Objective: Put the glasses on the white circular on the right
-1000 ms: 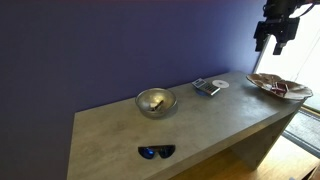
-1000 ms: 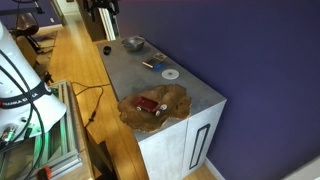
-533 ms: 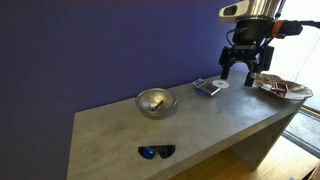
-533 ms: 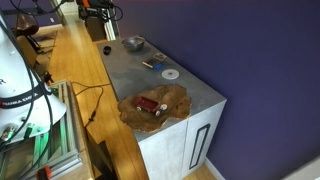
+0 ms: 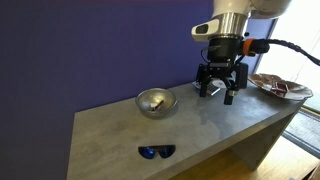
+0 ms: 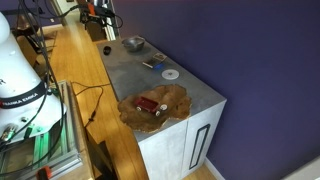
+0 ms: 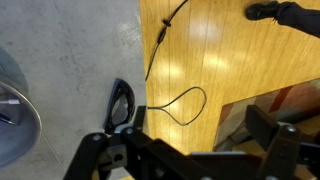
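Observation:
The robot's gripper needs to next go to the middle of the glasses [image 5: 157, 151] [image 7: 120, 104], between the blue lenses, and close there.
The glasses [image 5: 156, 152], black-framed with blue lenses, lie near the table's front edge, in front of the metal bowl [image 5: 156, 101]. They also show in the wrist view [image 7: 121, 100], at the table's edge beside the bowl [image 7: 14, 105]. The white disc [image 6: 170, 73] lies flat on the table between the bowl [image 6: 133, 43] and the brown plate [image 6: 155, 105]. My gripper [image 5: 221, 86] is open and empty, hanging high above the table's front edge, right of the bowl and far from the glasses. It partly hides the white disc in exterior view 1. Its fingers frame the bottom of the wrist view [image 7: 185, 138].
A brown-patterned plate [image 5: 278, 86] with small items on it sits at the table's right end. A small dark flat object [image 6: 148, 64] lies next to the white disc. Wooden floor and a black cable [image 7: 180, 95] lie beyond the table's front edge.
The arm has come down from high above the plate, moving left across the table to just right of the bowl. The glasses, bowl and plate have not moved.

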You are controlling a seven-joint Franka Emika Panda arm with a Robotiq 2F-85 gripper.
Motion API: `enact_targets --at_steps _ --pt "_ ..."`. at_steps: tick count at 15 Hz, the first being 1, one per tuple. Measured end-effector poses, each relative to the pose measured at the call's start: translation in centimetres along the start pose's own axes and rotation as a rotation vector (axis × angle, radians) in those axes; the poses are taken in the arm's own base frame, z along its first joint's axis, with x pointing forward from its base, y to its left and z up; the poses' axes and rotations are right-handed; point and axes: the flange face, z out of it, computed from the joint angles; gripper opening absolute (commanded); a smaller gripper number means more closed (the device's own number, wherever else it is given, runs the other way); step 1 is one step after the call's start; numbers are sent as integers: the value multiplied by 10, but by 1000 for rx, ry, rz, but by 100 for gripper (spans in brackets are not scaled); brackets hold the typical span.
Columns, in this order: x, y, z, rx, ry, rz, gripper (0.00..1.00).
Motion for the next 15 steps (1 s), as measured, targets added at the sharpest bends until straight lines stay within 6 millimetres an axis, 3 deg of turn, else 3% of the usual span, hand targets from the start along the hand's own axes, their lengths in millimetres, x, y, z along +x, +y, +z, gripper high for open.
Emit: enact_targets --at_steps 4,8,13,15 --pt "8 6 10 11 39 23 100" --pt "46 24 59 25 88 30 100" --pt "79 49 124 67 4 110 100" --pt "88 53 138 104 -13 113 100"
